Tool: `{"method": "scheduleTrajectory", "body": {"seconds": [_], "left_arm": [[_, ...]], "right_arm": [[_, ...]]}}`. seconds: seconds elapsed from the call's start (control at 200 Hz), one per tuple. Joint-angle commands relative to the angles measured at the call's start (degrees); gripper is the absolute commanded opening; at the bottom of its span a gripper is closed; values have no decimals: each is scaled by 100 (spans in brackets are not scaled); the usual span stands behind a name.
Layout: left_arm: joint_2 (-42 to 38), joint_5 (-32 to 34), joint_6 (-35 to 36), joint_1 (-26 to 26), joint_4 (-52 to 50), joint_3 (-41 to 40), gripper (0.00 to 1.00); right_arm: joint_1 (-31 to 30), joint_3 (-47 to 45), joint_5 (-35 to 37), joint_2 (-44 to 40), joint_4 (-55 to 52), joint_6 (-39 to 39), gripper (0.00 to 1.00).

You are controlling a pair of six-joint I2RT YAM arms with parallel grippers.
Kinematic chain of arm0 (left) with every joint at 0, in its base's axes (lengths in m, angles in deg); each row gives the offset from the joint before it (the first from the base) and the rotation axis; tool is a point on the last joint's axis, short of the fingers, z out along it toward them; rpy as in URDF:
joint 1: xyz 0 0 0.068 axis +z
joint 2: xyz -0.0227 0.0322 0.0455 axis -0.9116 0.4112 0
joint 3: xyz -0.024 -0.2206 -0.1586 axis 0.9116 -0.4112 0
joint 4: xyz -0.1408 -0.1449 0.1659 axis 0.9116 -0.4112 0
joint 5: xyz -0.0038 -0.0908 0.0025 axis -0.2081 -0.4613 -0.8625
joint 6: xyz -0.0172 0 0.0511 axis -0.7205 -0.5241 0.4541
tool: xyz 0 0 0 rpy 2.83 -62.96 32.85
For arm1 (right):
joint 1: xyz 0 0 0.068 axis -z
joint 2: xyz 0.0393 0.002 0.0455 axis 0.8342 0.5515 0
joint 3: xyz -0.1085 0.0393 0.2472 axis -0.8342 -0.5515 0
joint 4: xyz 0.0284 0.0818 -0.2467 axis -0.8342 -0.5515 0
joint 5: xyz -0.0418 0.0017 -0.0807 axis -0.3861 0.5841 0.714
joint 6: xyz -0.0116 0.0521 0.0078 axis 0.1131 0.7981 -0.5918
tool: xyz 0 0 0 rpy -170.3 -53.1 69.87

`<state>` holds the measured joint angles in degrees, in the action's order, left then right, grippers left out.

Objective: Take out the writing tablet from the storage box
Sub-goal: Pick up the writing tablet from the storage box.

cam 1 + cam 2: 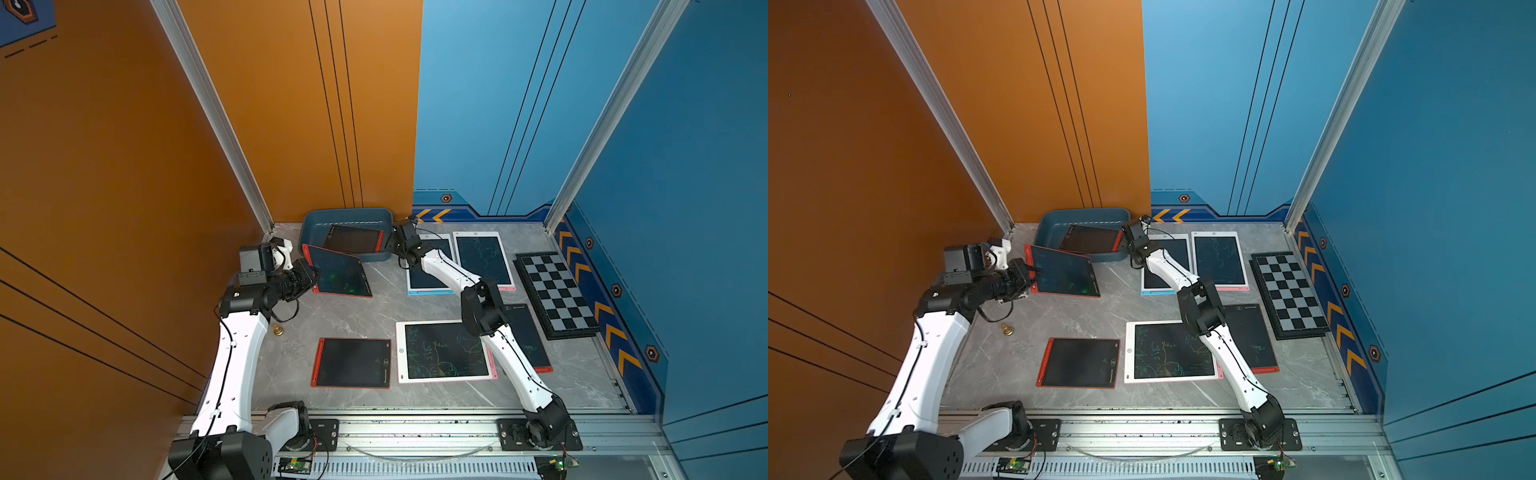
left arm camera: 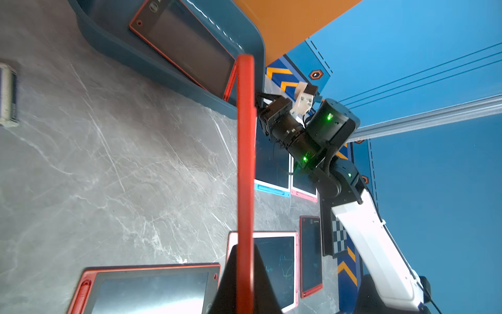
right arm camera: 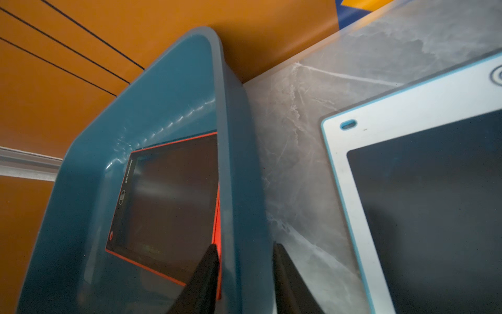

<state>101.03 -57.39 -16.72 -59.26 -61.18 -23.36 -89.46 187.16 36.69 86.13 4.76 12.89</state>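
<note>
My left gripper is on the slanting tablet's red end, so next my right gripper grabs the tablet's far end (image 1: 364, 277) before my left gripper grabs the tablet's long edge.
The teal storage box (image 1: 349, 212) (image 1: 1084, 212) stands at the table's back edge against the orange wall. One red-framed writing tablet (image 1: 353, 240) (image 3: 168, 204) lies inside it, leaning toward the right wall. My left gripper (image 1: 313, 272) (image 2: 245, 247) is shut on the edge of a second red-framed writing tablet (image 1: 338, 272) (image 2: 245, 163), held tilted above the table just left of and in front of the box. My right gripper (image 1: 390, 241) (image 3: 245, 244) is open astride the box's right wall (image 3: 233, 163), one finger inside by the tablet's red edge, one outside.
Several more tablets lie flat on the grey marble table: blue-trimmed (image 1: 432, 266), pink-trimmed (image 1: 484, 259), red (image 1: 353, 362), white-and-pink (image 1: 445, 351), and a dark one (image 1: 525, 332) under my right arm. A chequered board (image 1: 557, 295) lies far right. A small brass piece (image 1: 277, 330) stands near my left arm.
</note>
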Motion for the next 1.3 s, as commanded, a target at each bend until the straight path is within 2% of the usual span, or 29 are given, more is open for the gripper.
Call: {"method": "scheduleTrajectory", "body": {"seconds": [0.0,0.155,0.29,0.365,0.446,0.611,0.731,0.871,1.071,1.206,1.296], "left_arm": [[48,-196,13,-138,153,2,0],[238,-273,69,-179,152,127,0],[385,-407,159,-185,150,502,0],[484,-538,215,-180,145,737,0],[590,-757,249,-183,152,927,0],[776,-1212,247,-208,152,1226,0],[872,-1527,228,-278,153,1446,0],[945,-1796,188,-369,152,1641,0],[991,-2064,96,-474,145,1784,0],[1013,-2190,112,-531,153,1781,0],[1093,-2263,171,-525,153,1762,0]], "right_arm": [[14,-67,-170,-233,256,-259,43],[2,-817,-289,-994,617,-669,53],[28,-1955,-532,-1990,1073,-1128,61],[111,-2569,-908,-2536,1253,-1400,64],[338,-3356,-1884,-3149,1738,-1323,67],[875,-5032,-4203,-4150,3431,-431,64],[929,-5812,-5105,-4598,3992,-196,65],[804,-6568,-5411,-4976,4361,-133,66],[718,-7136,-5518,-5084,5289,389,66],[726,-7322,-5708,-5030,6289,1032,65],[759,-7415,-5823,-4930,7245,1680,59]]}}
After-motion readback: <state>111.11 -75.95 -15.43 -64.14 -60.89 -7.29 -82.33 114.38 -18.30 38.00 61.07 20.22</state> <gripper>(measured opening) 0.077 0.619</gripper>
